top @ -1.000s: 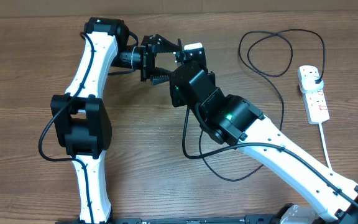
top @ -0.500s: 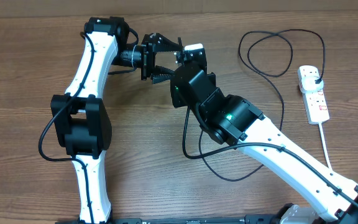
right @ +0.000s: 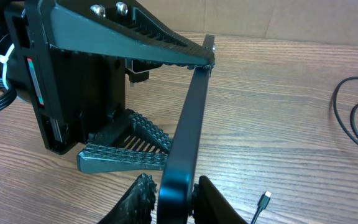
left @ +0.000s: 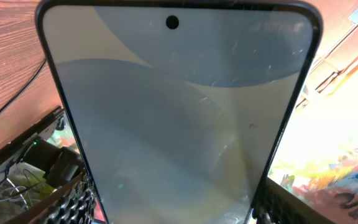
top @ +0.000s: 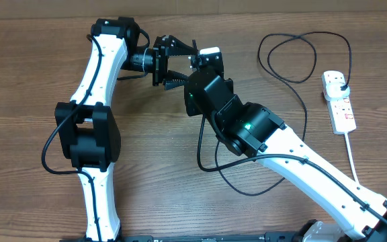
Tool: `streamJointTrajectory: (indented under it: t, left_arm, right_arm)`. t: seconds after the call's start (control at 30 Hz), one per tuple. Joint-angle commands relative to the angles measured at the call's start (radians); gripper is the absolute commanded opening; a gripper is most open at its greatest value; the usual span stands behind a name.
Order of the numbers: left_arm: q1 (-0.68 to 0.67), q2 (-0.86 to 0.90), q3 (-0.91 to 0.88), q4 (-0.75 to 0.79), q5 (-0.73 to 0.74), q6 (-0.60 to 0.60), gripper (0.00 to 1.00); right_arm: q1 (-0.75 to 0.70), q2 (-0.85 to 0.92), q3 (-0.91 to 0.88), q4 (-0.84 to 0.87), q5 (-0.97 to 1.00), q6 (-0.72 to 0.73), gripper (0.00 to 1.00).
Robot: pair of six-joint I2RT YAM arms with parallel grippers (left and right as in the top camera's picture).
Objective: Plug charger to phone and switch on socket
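I have my left gripper across the phone's long edges, so I need to open it while my right gripper turns the phone, then pinch the phone across its thickness point(right: 196, 93).
The phone point(left: 179, 112) is held up off the table, and its pale blue-grey screen fills the left wrist view. My left gripper point(left: 173, 208) is shut across the phone's width, one ribbed finger on each long edge. In the right wrist view the phone point(right: 188, 124) shows edge-on as a dark bar. My right gripper point(right: 174, 200) pinches its near end across the thickness. The charger's metal tip point(right: 265, 200) lies loose on the wood just right of that grip. The charger point(top: 294, 57) loops across the table to its white plug in the socket point(top: 342, 111) at the far right.
Both arms crowd the upper middle of the wooden table point(top: 32, 81). A loop of black cable point(top: 210, 168) lies under the right arm. The socket's white cord point(top: 352, 158) trails toward the front right. A cardboard wall point(top: 247, 5) runs along the back edge.
My right gripper's jaws have narrowed onto the phone's edge. Neither arm nor the phone has visibly shifted in the overhead view.
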Motion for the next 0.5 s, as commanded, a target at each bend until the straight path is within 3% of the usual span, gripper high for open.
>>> streamJointTrajectory:
  t: [0.0,0.47]
  left_arm:
    - [-0.008,-0.017,0.026,0.001,0.041,-0.016,0.68]
    - [-0.008,-0.017,0.026,0.0,0.066,-0.016,0.72]
  right_arm:
    - [0.005,0.0,0.022,0.003,0.01,0.026,0.2]
    - [0.005,0.0,0.022,0.003,0.011,0.026,0.04]
